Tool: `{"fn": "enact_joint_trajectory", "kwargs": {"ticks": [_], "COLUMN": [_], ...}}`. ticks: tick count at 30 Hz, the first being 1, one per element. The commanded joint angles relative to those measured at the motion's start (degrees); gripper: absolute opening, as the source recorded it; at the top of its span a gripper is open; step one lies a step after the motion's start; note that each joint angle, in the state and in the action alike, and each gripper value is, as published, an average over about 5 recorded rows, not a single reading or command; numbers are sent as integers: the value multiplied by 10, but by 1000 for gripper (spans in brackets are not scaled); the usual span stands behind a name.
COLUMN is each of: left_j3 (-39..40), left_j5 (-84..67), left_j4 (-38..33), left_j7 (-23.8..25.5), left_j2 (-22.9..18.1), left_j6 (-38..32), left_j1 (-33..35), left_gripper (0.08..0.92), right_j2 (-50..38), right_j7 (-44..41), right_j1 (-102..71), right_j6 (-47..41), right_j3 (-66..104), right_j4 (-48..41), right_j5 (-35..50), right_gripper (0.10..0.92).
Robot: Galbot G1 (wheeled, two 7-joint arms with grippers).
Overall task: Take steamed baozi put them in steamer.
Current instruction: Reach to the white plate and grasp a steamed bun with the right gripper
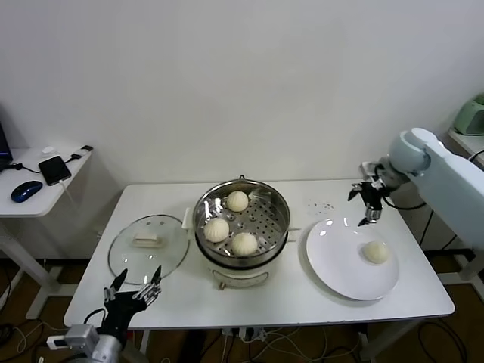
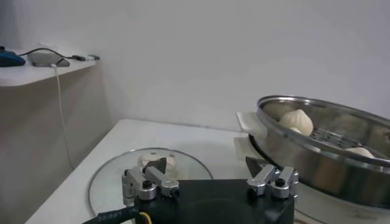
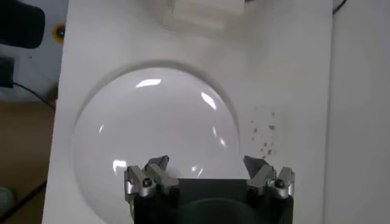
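The lone baozi is on the white plate. My right gripper goes to it next and closes on the baozi's sides [image 1: 376,252].
The steamer [image 1: 277,217], a shiny steel basket on a cream pot base, stands mid-table and holds three baozi [image 1: 237,200], [image 1: 216,230], [image 1: 244,243]. A fourth baozi [image 1: 376,252] lies on the white plate [image 1: 340,261] to the right. My right gripper [image 1: 368,204] is open and empty, above the plate's far edge, apart from that baozi. Its wrist view shows the bare plate [image 3: 152,122] past the open gripper [image 3: 206,165], no baozi. My left gripper [image 1: 134,291] is open and idle at the table's front left. Its wrist view [image 2: 207,167] shows the steamer [image 2: 323,155] with a baozi [image 2: 297,122].
A round glass lid [image 1: 128,257] with a cream handle lies left of the steamer; it also shows in the left wrist view [image 2: 116,173]. A side table [image 1: 45,193] with a phone and a mouse stands at far left. Dark specks [image 3: 265,131] mark the table beside the plate.
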Motion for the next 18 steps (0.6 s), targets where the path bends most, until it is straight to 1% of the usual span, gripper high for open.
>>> {"fn": "enact_joint_trajectory", "kwargs": {"ticks": [1,4,11,18], "left_j3": [-1,-5,-15,-20], "left_j5": [-3,-1,-3,-3], "left_j4": [3,7,14,19], "left_j7": [1,1,2,5], "left_j2": [-4,-4,-4,-3], "left_j6": [2,4,5,4], "left_j1": [2,-2,-2,-2], "left_gripper": [823,823,823,823], "right_j2": [21,39,50,74], "right_j7": [10,13,-23,-3], "right_j1": [-119,-124,-129,-127], "right_j6": [100,125,121,126], "right_j3": [141,149,147,161], "right_j4": [-106,-130,-130,-178], "right_j5": [-99,-111,-135,-169], "right_gripper": [823,823,823,823]}}
